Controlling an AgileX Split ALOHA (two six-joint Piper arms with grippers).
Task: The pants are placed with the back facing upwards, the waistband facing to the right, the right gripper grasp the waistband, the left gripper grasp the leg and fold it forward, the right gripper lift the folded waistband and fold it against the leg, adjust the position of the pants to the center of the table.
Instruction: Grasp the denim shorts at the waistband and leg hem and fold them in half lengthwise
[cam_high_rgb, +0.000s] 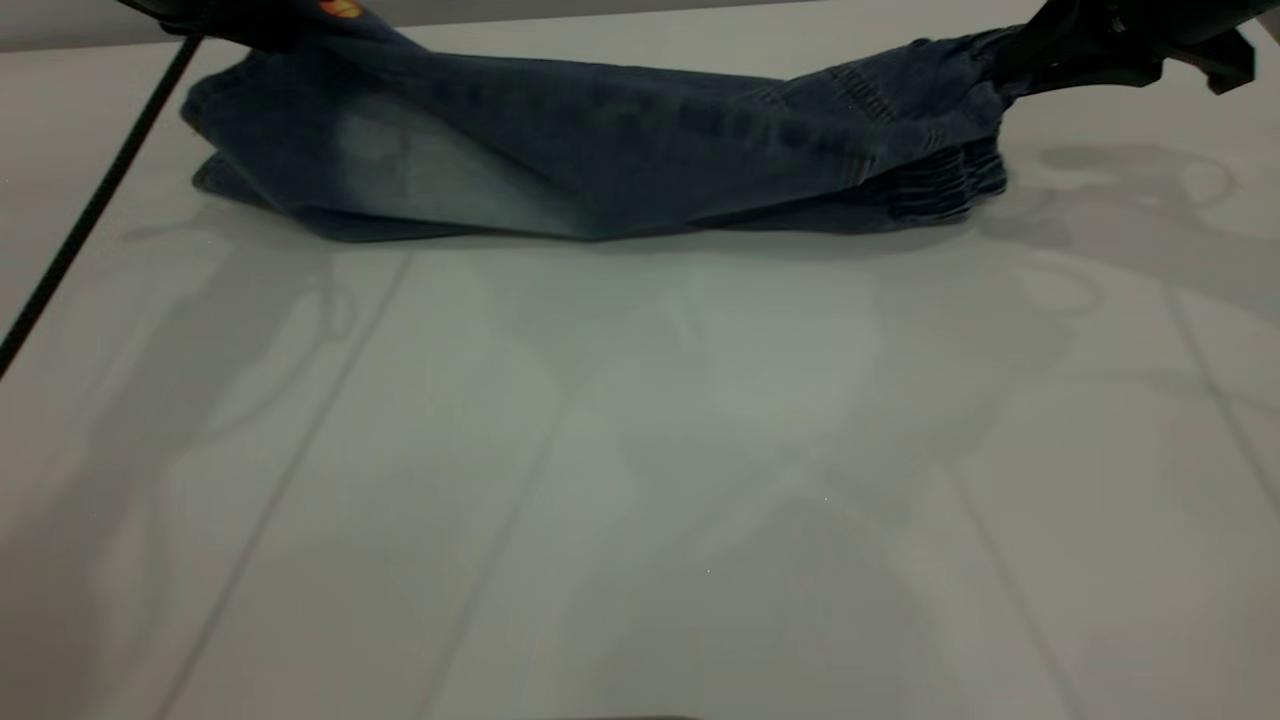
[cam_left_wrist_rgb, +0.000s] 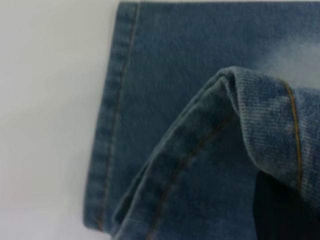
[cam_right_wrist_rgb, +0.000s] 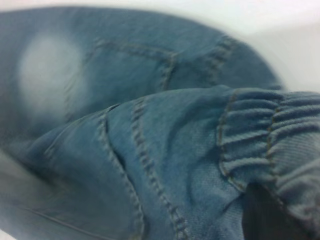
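Next, my left gripper lets the raised leg go on top of the plain leg (cam_high_rgb: 422, 48), near the far edge of the table.
The blue denim pants (cam_high_rgb: 600, 150) lie across the far part of the white table (cam_high_rgb: 640, 450), both ends pulled up. At the far left my left gripper (cam_high_rgb: 250, 25) is shut on the leg (cam_high_rgb: 345, 30), where a bit of orange print shows. In the left wrist view the raised hem (cam_left_wrist_rgb: 240, 100) drapes over a dark finger (cam_left_wrist_rgb: 280, 210) above the plain leg (cam_left_wrist_rgb: 165, 60). At the far right my right gripper (cam_high_rgb: 1020, 55) is shut on the waistband (cam_high_rgb: 955, 60). Its gathered elastic (cam_right_wrist_rgb: 270, 130) hangs over a dark finger (cam_right_wrist_rgb: 265, 215), above a back pocket (cam_right_wrist_rgb: 135, 65).
A black cable (cam_high_rgb: 90, 210) slants down from the left arm across the table's left side. The lower part of the waistband (cam_high_rgb: 950, 185) rests on the table. The wide white tabletop stretches toward the near edge.
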